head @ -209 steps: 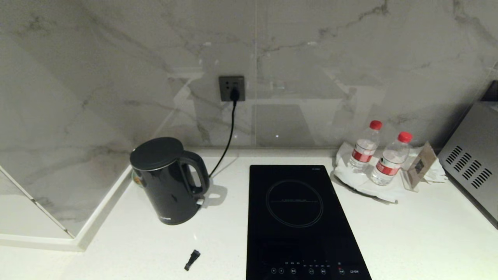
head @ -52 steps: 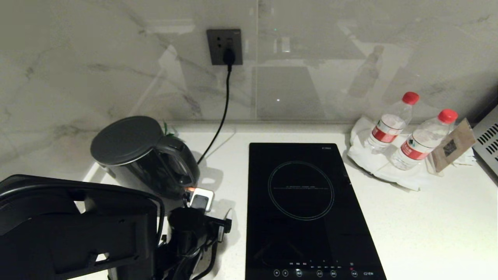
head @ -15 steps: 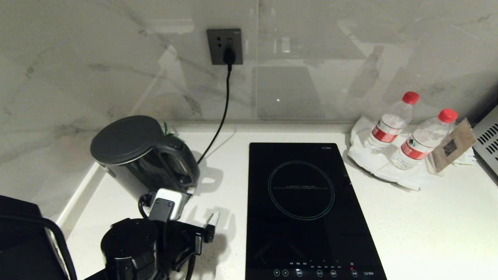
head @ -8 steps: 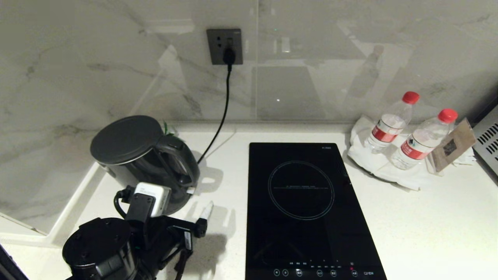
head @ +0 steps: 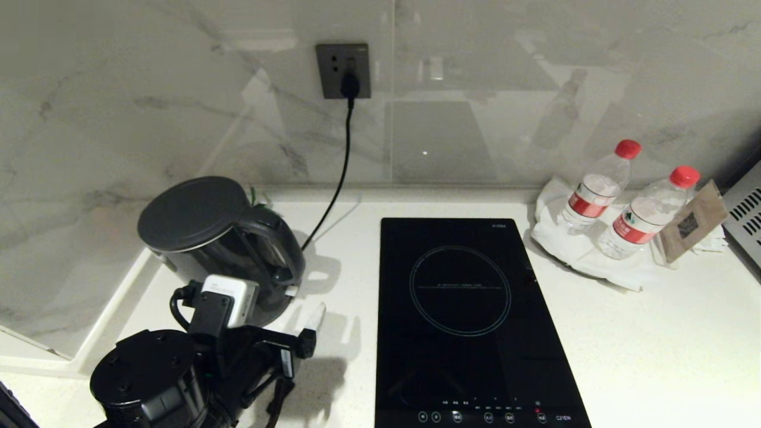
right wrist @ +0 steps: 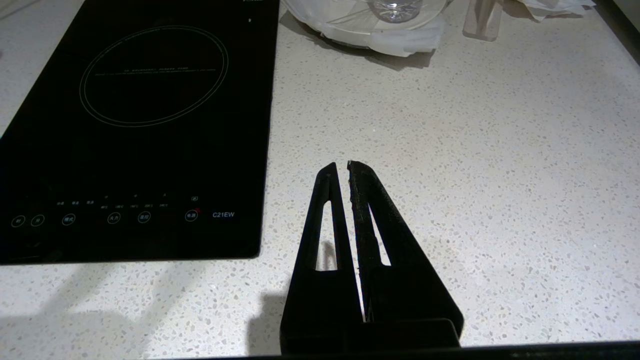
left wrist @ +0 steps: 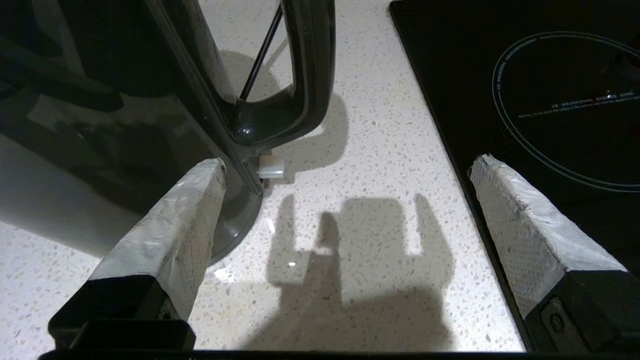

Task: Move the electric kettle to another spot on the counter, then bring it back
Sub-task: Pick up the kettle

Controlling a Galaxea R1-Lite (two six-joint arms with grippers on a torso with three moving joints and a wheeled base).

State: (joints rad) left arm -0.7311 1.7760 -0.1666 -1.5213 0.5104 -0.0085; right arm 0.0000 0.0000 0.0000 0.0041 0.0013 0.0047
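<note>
Next, the left gripper moves to the electric kettle and closes on its handle's upright outer part (head: 294,252) (left wrist: 318,66), the side that faces the hob.
The electric kettle (head: 208,238) is glossy black with a flat round lid and stands at the back left of the white speckled counter (head: 624,356), its loop handle (head: 282,249) facing the hob. My left gripper (head: 288,310) hovers low just in front of the kettle, open wide and holding nothing. In the left wrist view, the kettle (left wrist: 100,100) fills one side and the left gripper (left wrist: 348,165) has one white padded finger (left wrist: 195,210) in front of the kettle's foot, below the handle (left wrist: 312,75). The other finger (left wrist: 505,200) is over the hob's edge. My right gripper (right wrist: 341,164) rests shut above bare counter.
A black induction hob (head: 469,321) lies mid-counter. Two red-capped water bottles (head: 594,187) stand on a white tray (head: 559,249) at back right, beside a brown card (head: 692,220) and a grey appliance (head: 746,208). A black cord (head: 339,178) runs from the wall socket (head: 343,70). A marble wall borders the kettle's left.
My left arm has moved forward in front of the kettle, and its open fingers have come closer to the kettle's foot. The kettle has not moved.
</note>
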